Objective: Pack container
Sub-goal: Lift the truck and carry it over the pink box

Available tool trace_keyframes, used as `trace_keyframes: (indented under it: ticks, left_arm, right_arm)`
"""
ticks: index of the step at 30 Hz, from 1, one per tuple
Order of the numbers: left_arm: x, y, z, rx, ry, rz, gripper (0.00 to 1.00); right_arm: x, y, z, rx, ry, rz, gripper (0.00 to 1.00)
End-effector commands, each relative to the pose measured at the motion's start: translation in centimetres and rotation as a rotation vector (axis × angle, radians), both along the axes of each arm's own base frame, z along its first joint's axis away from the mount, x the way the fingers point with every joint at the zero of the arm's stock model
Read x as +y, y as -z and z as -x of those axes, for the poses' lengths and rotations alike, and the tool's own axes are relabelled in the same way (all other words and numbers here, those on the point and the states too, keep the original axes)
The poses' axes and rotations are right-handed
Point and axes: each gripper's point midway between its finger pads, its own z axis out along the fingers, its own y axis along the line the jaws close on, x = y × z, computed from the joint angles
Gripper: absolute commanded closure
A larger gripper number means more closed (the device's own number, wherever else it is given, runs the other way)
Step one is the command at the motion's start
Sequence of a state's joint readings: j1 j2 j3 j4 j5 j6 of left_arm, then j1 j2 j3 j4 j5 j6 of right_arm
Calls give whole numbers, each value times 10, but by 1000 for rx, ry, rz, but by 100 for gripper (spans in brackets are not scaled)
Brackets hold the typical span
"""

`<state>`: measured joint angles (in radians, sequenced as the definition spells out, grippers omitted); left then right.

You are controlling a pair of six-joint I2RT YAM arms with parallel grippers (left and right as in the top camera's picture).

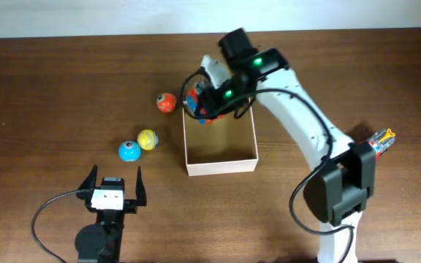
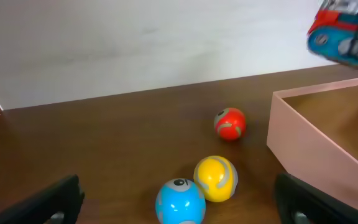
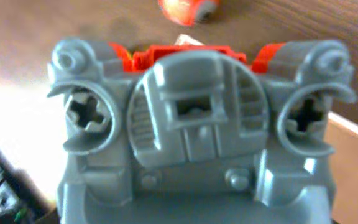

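Note:
I should open my right gripper to release the red toy car, held over the container's far corner, inside the container [image 1: 200,131], along the side of the container that is closest to the yellow ball.
The container [image 1: 221,166] is a shallow white-walled box with a tan inside, at the table's middle. My right gripper [image 1: 209,96] is shut on a red and blue toy car [image 1: 194,100] and holds it over the container's far left corner. In the right wrist view the car's grey upper side [image 3: 191,124] fills the picture and hides the fingers. The left wrist view shows the car [image 2: 344,34] held above the container's wall [image 2: 309,155]. My left gripper [image 1: 114,175] is open and empty, near the table's front edge.
A red ball [image 1: 166,102], a yellow ball [image 1: 148,139] and a blue ball [image 1: 129,150] lie on the table left of the container. Another small toy car [image 1: 382,139] lies at the right. The left wrist view shows the balls just ahead of my left fingers.

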<state>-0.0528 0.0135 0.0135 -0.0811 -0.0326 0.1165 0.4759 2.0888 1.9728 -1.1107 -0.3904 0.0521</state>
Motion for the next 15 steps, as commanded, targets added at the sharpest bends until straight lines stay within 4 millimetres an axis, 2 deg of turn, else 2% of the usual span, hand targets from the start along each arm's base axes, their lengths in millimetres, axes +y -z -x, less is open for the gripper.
trace_keyframes:
  ticks: [1, 6, 11, 15]
  left_arm:
    - [0, 1, 0, -1, 7, -15, 1]
    - [0, 1, 0, -1, 7, -15, 1]
    - [0, 1, 0, -1, 7, -15, 1]
    - [0, 1, 0, -1, 7, -15, 1]
  right_arm:
    - [-8, -8, -12, -73, 235, 143, 47]
    - [-12, -7, -15, -156, 420, 266, 47]
    - [-7, -6, -16, -189, 456, 291, 47]
    - [-6, 7, -15, -161, 475, 306, 47]
